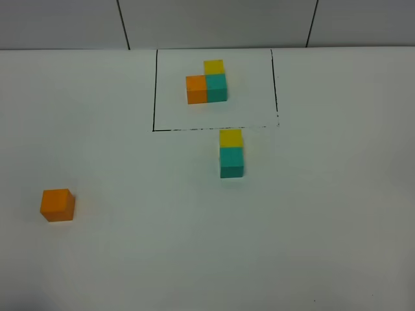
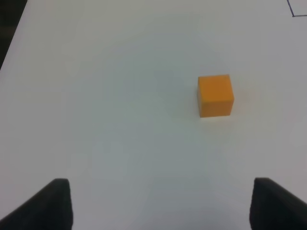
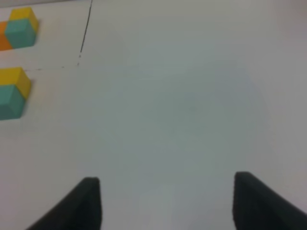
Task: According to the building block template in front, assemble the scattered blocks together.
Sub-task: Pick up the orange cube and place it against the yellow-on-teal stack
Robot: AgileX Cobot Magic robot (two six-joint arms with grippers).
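The loose orange cube [image 1: 57, 206] [image 2: 216, 97] sits by itself, far away from the loose yellow and teal cubes, and my left gripper should close on its opposite sides.
The template is a black-lined rectangle [image 1: 154, 91] at the back holding an orange [image 1: 196, 89], teal [image 1: 216, 86] and yellow cube [image 1: 213, 66] in an L. Just in front of it, outside the frame, a loose yellow cube [image 1: 230, 137] touches a loose teal cube [image 1: 231, 162]; both show in the right wrist view [image 3: 14, 79] [image 3: 9, 101]. The loose orange cube [image 1: 58, 205] sits alone at the front left, also in the left wrist view [image 2: 215, 95]. My left gripper [image 2: 160, 206] is open and empty, short of the orange cube. My right gripper [image 3: 165, 203] is open and empty, to the right of the yellow-teal pair.
The white table [image 1: 311, 227] fills the view, with a grey tiled wall [image 1: 214, 23] behind it. In the left wrist view the table's dark edge [image 2: 9, 28] shows at one side.
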